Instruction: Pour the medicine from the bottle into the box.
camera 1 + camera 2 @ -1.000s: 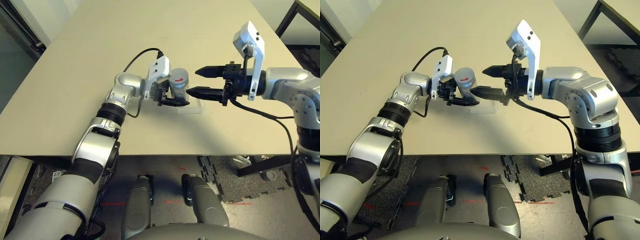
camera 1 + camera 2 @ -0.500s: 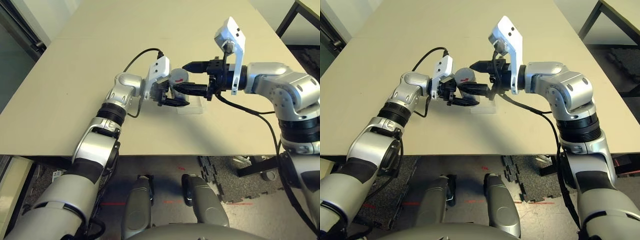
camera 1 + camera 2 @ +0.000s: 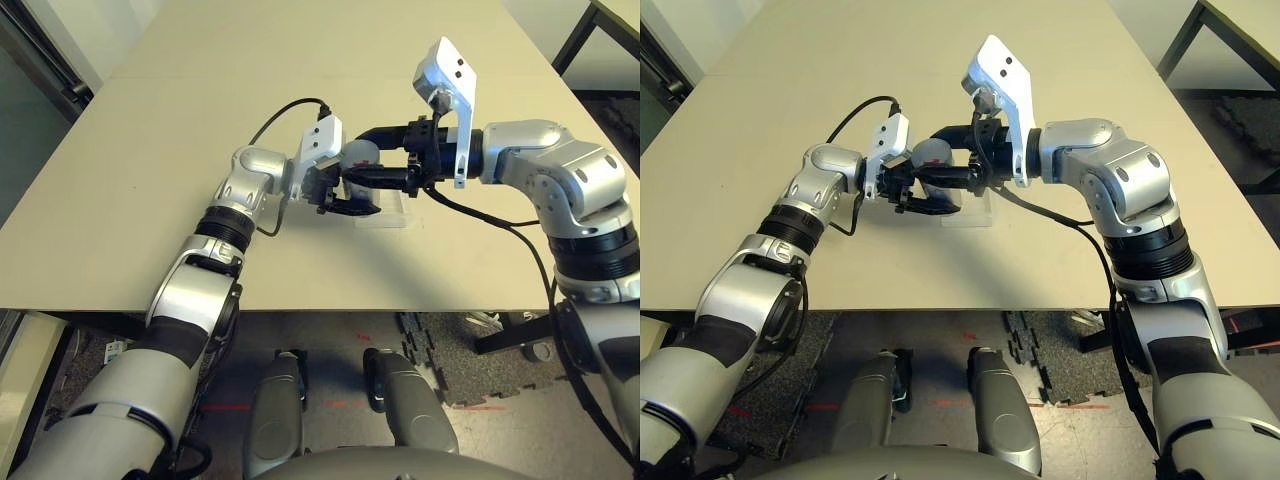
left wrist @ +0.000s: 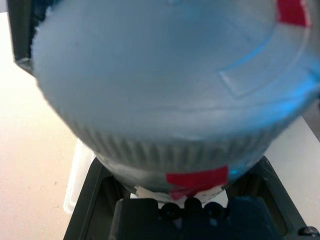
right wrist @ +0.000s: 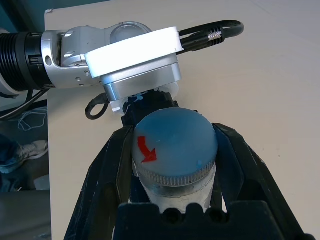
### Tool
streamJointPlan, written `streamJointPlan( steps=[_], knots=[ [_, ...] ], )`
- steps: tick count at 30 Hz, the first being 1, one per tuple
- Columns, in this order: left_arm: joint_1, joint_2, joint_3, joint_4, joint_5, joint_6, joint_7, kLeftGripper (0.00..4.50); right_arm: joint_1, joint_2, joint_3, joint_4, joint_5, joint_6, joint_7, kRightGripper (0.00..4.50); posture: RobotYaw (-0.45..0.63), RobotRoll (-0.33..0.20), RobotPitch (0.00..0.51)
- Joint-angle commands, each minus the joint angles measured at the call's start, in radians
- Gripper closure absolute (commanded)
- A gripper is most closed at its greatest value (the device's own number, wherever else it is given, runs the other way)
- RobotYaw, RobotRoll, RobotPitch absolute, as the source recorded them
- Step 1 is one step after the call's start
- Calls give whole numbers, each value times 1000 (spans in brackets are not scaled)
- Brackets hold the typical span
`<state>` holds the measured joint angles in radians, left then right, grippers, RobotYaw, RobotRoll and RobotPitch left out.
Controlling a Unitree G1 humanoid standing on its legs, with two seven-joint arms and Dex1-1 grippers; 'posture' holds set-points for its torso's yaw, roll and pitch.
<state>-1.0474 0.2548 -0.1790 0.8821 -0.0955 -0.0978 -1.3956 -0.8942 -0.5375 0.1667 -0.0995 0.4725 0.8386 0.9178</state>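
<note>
The robot's right gripper should release the grey cap on the bare table [image 3: 429, 168] close beside the far corner of the clear plastic box.
My left gripper [image 3: 343, 192] is shut on the body of the silvery-grey bottle [image 3: 358, 155] and holds it over the left end of the clear plastic box [image 3: 388, 213] on the table. The bottle's round grey cap [image 5: 175, 142] bears a red arrow and is screwed on. My right gripper [image 5: 174, 132] reaches in from the right, shut on the cap, with one black finger [image 5: 107, 170] on each side, against its ribbed rim. The left wrist view has the cap [image 4: 170, 90], the label's red stripe [image 4: 196, 178] and a corner of the box [image 4: 77, 175].
The beige table [image 3: 150, 170] runs far to the left and back. Its front edge lies well in front of the box, past a wide strip of bare table. A black cable [image 3: 275, 112] loops from my left wrist. Another table's dark legs [image 3: 575, 40] stand at the back right.
My right gripper has moved left to the bottle, and its fingers now flank the cap. My left gripper has kept the bottle still.
</note>
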Motion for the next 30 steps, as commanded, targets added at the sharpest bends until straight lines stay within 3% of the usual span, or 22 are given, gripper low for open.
streamJointPlan(
  steps=[1, 18, 30],
  knots=[
    [-2, 0, -5, 6, 11, -1, -2, 1831, -6, 7, 20, -4, -9, -12, 14, 1944, -69, 0, 155],
    [11, 3, -7, -3, 15, -6, 4, 1835, -143, 58, -88, 186, -69, -22, -154, 1944, -66, 0, 146],
    [-87, -8, 109, 117, -16, -18, 207, 1835, -70, 75, -144, 338, -161, -135, -294, 1944, -51, 0, 142]
  ],
)
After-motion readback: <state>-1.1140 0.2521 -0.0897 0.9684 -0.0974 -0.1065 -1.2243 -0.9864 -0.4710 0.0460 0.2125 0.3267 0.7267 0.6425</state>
